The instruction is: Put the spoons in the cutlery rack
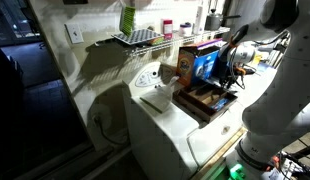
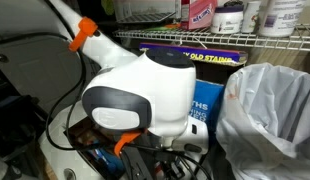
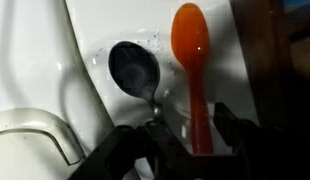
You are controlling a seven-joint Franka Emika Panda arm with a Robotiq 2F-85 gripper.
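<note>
The dark spoon's handle reaches into the robot gripper's opening beside the orange spoon's handle, so next the gripper opens, moves over and closes on the orange spoon alone [image 3: 199, 105].
In the wrist view an orange plastic spoon [image 3: 192, 45] points bowl-up over a white appliance top [image 3: 55, 60]. Its handle runs down between my gripper's [image 3: 200, 135] fingers, which are part open. A dark metal spoon [image 3: 135, 70] lies just left of it on the white top, its handle reaching my left finger. A dark brown strip at the right edge [image 3: 273, 80] may be the cutlery rack. In an exterior view my gripper [image 1: 233, 78] hangs beside the brown cutlery rack [image 1: 202, 100]. The spoons do not show in either exterior view.
A blue and orange box [image 1: 184, 60] stands behind the rack. A wire shelf [image 1: 135, 38] holds a green item [image 1: 127, 18]. My white arm [image 2: 135, 90] fills an exterior view, next to a plastic bag [image 2: 270, 110].
</note>
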